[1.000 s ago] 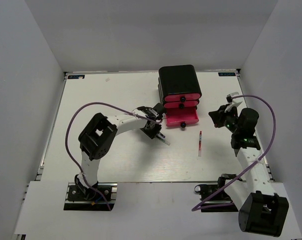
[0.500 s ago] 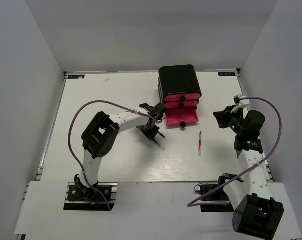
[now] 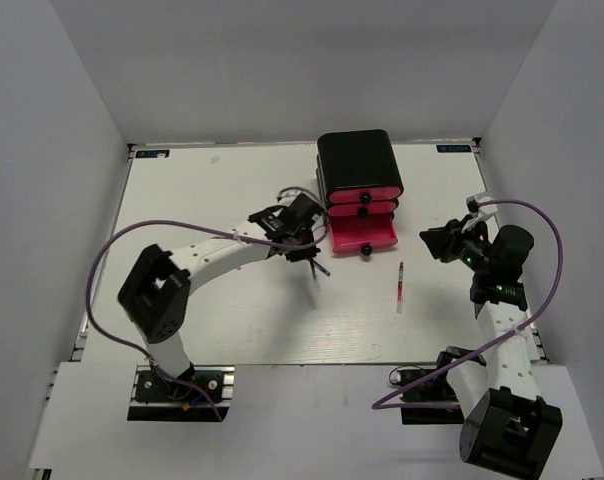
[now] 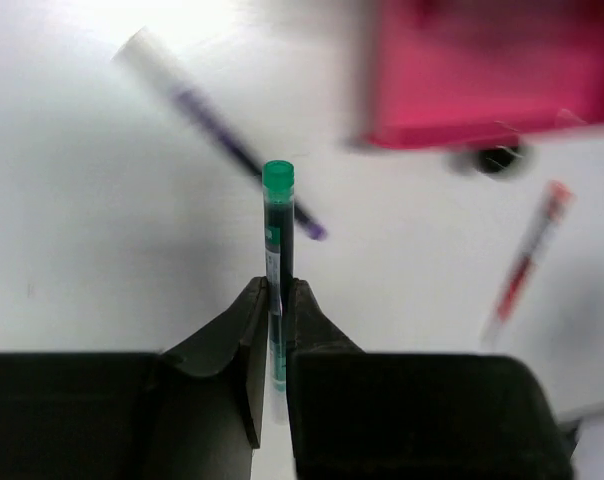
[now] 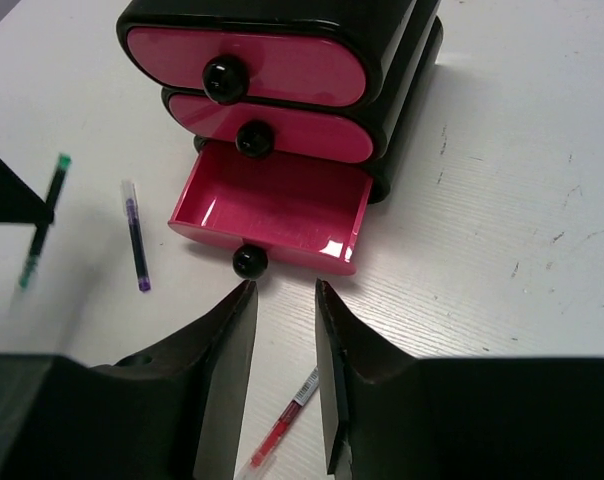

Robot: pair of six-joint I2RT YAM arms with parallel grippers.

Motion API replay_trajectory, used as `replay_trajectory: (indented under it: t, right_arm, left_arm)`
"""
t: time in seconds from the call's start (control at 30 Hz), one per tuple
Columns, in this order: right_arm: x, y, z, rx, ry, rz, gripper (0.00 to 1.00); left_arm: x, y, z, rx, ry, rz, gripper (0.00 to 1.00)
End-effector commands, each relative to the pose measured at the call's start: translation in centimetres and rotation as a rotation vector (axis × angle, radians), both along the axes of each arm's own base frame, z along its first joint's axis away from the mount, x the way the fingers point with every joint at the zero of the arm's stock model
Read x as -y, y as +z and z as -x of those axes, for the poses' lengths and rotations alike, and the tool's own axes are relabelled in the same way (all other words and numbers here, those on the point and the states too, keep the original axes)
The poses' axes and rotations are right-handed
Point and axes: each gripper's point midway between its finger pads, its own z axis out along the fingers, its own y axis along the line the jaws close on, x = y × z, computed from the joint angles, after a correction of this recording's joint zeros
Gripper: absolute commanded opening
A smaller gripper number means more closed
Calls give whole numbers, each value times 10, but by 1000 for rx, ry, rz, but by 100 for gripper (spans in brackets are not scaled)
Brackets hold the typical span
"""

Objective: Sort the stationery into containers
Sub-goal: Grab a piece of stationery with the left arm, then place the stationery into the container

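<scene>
My left gripper has the thin green pen, held above the table beside the drawer. It will let go of the pen inside the open bottom drawer [image 3: 366, 240] [image 4: 502, 108], along its front side behind the drawer's knob.
My left gripper [image 3: 304, 243] is shut on a thin green pen [image 4: 277, 232] and holds it above the table, just left of the open bottom pink drawer [image 3: 365, 234]. The pen also shows in the right wrist view [image 5: 44, 218]. A purple pen [image 4: 210, 122] lies on the table under it, left of the drawer [image 5: 134, 236]. A red pen [image 3: 400, 285] lies in front of the drawer, below my open, empty right gripper [image 5: 282, 300], which hovers right of the black case [image 3: 357, 160]. The open drawer [image 5: 272, 200] looks empty. The upper two drawers [image 5: 244, 62] are closed.
The open drawer's black knob [image 5: 249, 262] sticks out toward the table's front. White walls enclose the table on three sides. Purple cables loop over both arms.
My left arm has swung its elbow out to the left and the gripper has risen with the green pen. The right gripper has barely moved.
</scene>
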Motion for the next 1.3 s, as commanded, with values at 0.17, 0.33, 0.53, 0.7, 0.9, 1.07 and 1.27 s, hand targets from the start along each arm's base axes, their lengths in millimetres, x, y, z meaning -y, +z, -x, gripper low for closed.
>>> replay_trajectory:
  t: [0.17, 0.33, 0.53, 0.7, 0.9, 1.07, 1.27]
  right_arm:
    - [-9, 9, 7, 89, 107, 41, 44]
    - [-23, 11, 24, 161, 231, 75, 41]
    - [-25, 16, 30, 236, 246, 105, 34]
    - [-22, 15, 28, 237, 241, 105, 34]
    - [-17, 14, 27, 240, 222, 107, 34]
    - [-15, 13, 27, 240, 217, 105, 37]
    - [-16, 7, 31, 215, 251, 88, 52]
  left_arm:
    - [79, 104, -3, 629, -1136, 19, 1]
    - [98, 102, -29, 777, -1325, -112, 1]
    - [117, 120, -53, 979, -1359, -204, 1]
    - [132, 116, -70, 1054, -1332, -216, 1]
    - [151, 96, -80, 1051, -1337, -180, 1]
    - [156, 87, -86, 1050, -1312, -176, 9]
    - [157, 97, -88, 1045, -1266, -151, 49]
